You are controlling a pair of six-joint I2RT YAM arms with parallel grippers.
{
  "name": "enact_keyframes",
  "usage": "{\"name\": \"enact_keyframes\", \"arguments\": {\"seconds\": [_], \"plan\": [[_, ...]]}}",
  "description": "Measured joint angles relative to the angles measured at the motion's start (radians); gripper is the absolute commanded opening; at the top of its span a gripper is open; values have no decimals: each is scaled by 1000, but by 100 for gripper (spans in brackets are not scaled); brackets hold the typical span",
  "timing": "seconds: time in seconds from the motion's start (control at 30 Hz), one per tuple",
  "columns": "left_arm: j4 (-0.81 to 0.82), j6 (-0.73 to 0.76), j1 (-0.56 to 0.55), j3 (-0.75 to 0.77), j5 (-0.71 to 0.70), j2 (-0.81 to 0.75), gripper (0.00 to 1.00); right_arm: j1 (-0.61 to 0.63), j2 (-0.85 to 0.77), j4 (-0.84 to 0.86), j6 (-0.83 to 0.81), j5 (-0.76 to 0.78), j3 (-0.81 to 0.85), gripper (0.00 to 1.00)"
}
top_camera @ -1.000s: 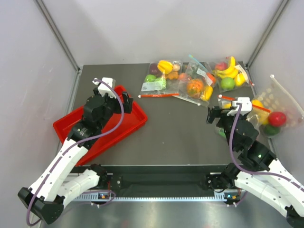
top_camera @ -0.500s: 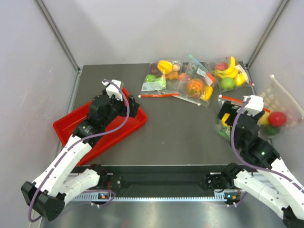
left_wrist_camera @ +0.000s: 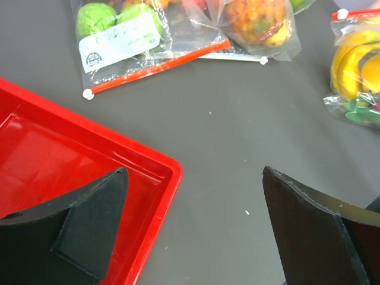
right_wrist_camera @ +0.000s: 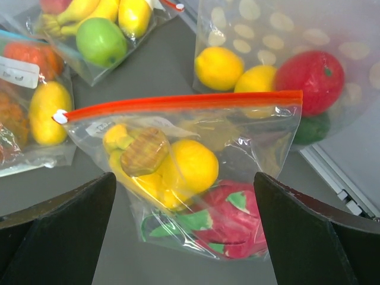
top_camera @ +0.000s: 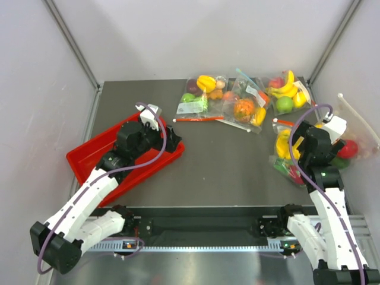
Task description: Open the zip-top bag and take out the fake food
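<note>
I need to close my right gripper on the clear plastic [top_camera: 291,160] [right_wrist_camera: 187,200] between the rounded yellow fruit and the pink-red dragon fruit, to pull the zip-top bag over.
The zip-top bag [right_wrist_camera: 261,127] lies flat on the table at the right, its red-orange zip strip [right_wrist_camera: 184,102] shut along the far side. It also shows in the top view [top_camera: 284,155] and the left wrist view [left_wrist_camera: 356,65]. Inside are a yellow banana [right_wrist_camera: 127,178], a rounded yellow fruit [right_wrist_camera: 193,165] and a pink-red dragon fruit [right_wrist_camera: 234,221]. My right gripper [right_wrist_camera: 184,178] hangs open over the bag, one finger to each side, holding nothing; it shows in the top view [top_camera: 301,141]. My left gripper [left_wrist_camera: 195,172] is open and empty over the right corner of the red tray [left_wrist_camera: 59,154].
Three more clear bags of fruit lie along the back: one with a red strip [top_camera: 199,98], one with an orange fruit [top_camera: 243,110], one with bananas and a green apple [top_camera: 285,92]. A dotted pouch [right_wrist_camera: 285,53] sits just right of the bag, by the table's right rail [right_wrist_camera: 338,178].
My right gripper has swung right and back, and now hangs over the zip-top bag. My left gripper has moved right along the tray to its right corner.
</note>
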Motion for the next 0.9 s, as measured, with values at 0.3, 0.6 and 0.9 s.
{"name": "enact_keyframes", "arguments": {"seconds": [0.3,0.6,0.9], "plan": [[24,-2,0,-3,42,1,99,-171,17,-3,0,-146,-55,100],[31,-2,0,-11,53,13,99,-285,121,48,0,-251,-97,100],[32,-1,0,-17,51,29,99,-395,226,216,-11,-380,-181,74]]}}
